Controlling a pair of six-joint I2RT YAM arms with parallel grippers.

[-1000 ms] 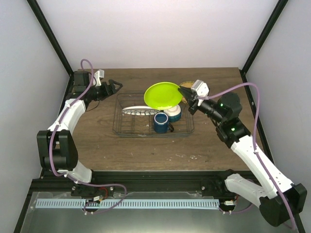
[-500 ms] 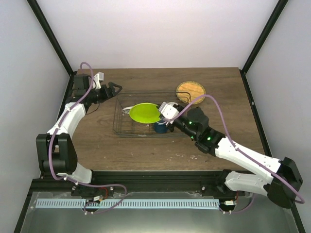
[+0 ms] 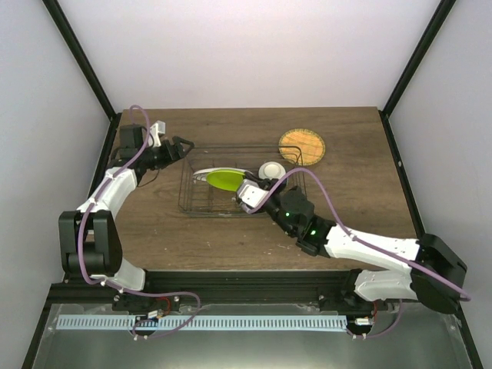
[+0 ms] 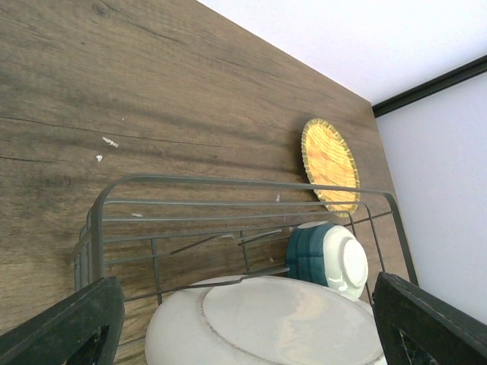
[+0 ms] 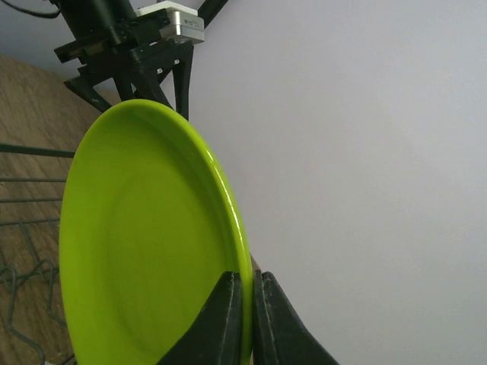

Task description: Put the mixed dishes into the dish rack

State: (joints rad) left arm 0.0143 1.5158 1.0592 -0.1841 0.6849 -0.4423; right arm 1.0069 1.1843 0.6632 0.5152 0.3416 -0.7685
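Observation:
Next, my right gripper sets the lime-green plate down on edge against the dish rack's near wires (image 3: pixel 221 197) (image 5: pixel 34 289) and lets go of it there.
My right gripper (image 3: pixel 244 190) is shut on the rim of the lime-green plate (image 3: pixel 223 180), holding it tilted above the dish rack (image 3: pixel 186 201), just in front of the white plate (image 3: pixel 206 173). In the right wrist view the pads (image 5: pixel 228 319) pinch the green plate (image 5: pixel 144 243). My left gripper (image 3: pixel 184 144) is open and empty at the rack's far left corner. Its view shows the white plate's underside (image 4: pixel 266 319), the rack wires (image 4: pixel 228 182) and the cream bowl with blue rim upside down. The bowl also shows in the top view (image 3: pixel 271 169). The dark blue mug is hidden under my right arm.
A round orange-yellow disc (image 3: pixel 301 146) lies on the table beyond the rack's far right corner; it also shows in the left wrist view (image 4: pixel 331 163). My right arm stretches across the rack's near right part. Black frame posts stand at both back corners.
My right arm swung the green plate from above the rack's far right down and left, still above the rack, turning it on edge. The left gripper barely moved.

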